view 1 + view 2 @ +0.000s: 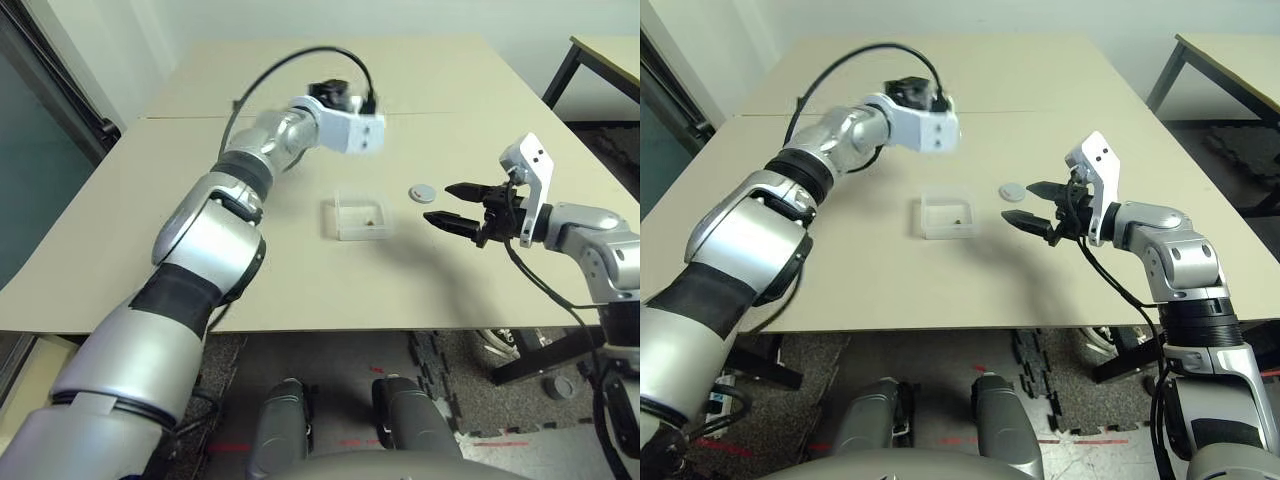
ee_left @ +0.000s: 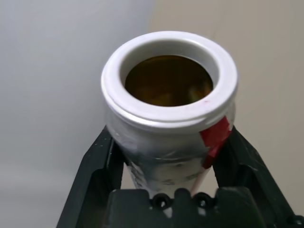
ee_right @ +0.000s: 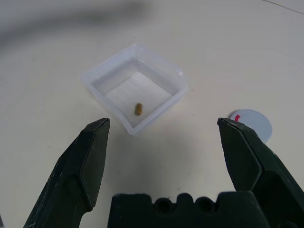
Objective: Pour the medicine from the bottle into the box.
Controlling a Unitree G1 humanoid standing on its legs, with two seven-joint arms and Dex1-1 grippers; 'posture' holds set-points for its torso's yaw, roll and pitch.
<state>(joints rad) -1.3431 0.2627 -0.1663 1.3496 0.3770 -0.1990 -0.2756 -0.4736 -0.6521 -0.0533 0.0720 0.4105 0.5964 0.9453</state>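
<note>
Next, I release the bottle, now hanging above the table, from my left gripper on the bare table across the clear box from the grey cap point(image 1: 258, 198).
My left gripper point(image 2: 169, 142) is shut on the bottle point(image 2: 168, 109), a white cylinder with a red stripe. Its uncapped mouth faces the wrist camera and its inside looks amber. In the head views the left wrist point(image 1: 352, 128) hangs above the table, behind and slightly left of the box point(image 1: 358, 216). The clear box sits mid-table with the medicine point(image 3: 138, 109), one small brown pellet, lying on its floor. My right gripper point(image 1: 437, 203) hovers just right of the box, open, with nothing between its fingers.
The round grey cap point(image 1: 422, 191) with a red mark lies flat on the table right of the box, close to the right gripper's far finger. A second table point(image 1: 605, 55) stands at the back right. The table's front edge point(image 1: 300, 328) runs near my body.
</note>
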